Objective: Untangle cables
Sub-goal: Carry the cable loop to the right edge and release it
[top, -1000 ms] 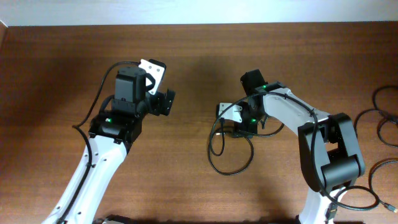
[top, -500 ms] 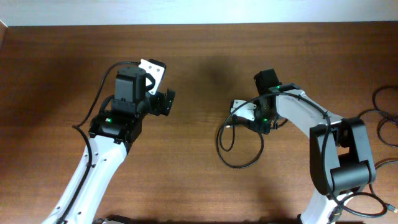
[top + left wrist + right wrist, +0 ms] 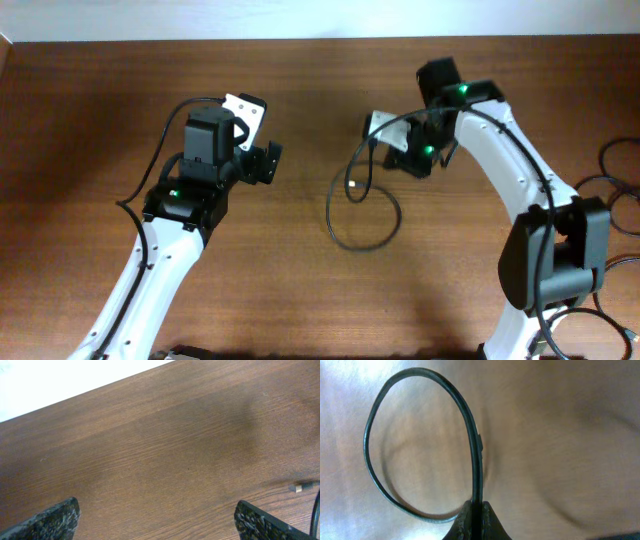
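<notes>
I should release the thin black cable with my right gripper on the coiled black cables at the table's side edge [image 3: 597,180].
One thin black cable [image 3: 365,228] hangs looped above the wooden table [image 3: 300,280] at centre, and its upper strand rises to my right gripper [image 3: 392,150]. In the right wrist view the right gripper [image 3: 476,512] is shut on this cable [image 3: 420,375], which curls in a loop beyond the fingertips. The cable's small plug end [image 3: 350,185] hangs near the table, and the plug [image 3: 300,487] also shows at the right edge of the left wrist view. My left gripper [image 3: 262,142] hovers to the left, apart from the cable. Its jaws [image 3: 157,522] stand wide open over bare wood.
More black cables [image 3: 622,185] lie coiled at the table's right edge, with another coil [image 3: 600,295] near the right arm's base. A white wall [image 3: 60,380] borders the far edge of the table.
My right gripper has shut on the cable and carried its strand up and toward the far side. The lifted loop has shifted left and toward the far side. The left arm has not moved.
</notes>
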